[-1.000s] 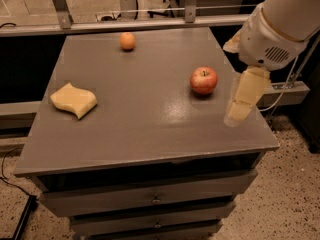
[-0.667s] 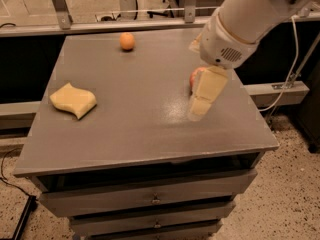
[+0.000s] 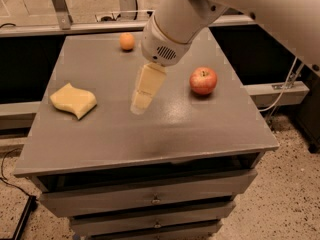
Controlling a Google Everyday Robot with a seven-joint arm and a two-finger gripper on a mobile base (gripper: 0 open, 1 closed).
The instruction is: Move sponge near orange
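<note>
I need to move my gripper to the pale yellow sponge next and close it on the sponge's end [image 3: 87, 101] that faces the red apple.
The pale yellow sponge [image 3: 73, 100] with wavy edges lies flat on the left side of the grey table [image 3: 150, 134]. The small orange [image 3: 127, 41] sits at the far edge, left of the middle. My gripper [image 3: 141, 101] hangs over the middle of the table, between the sponge and a red apple [image 3: 203, 80]. It holds nothing and is well to the right of the sponge, apart from it. The white arm reaches in from the top right.
The red apple sits right of the gripper. The table has drawers below its front edge. A metal rail and frame run behind the table. A cable hangs at the right side, and the floor is speckled.
The arm has swung left across the table, from beyond the apple on the right to the middle. The apple, partly hidden a moment ago, shows fully again. Sponge and orange have not moved.
</note>
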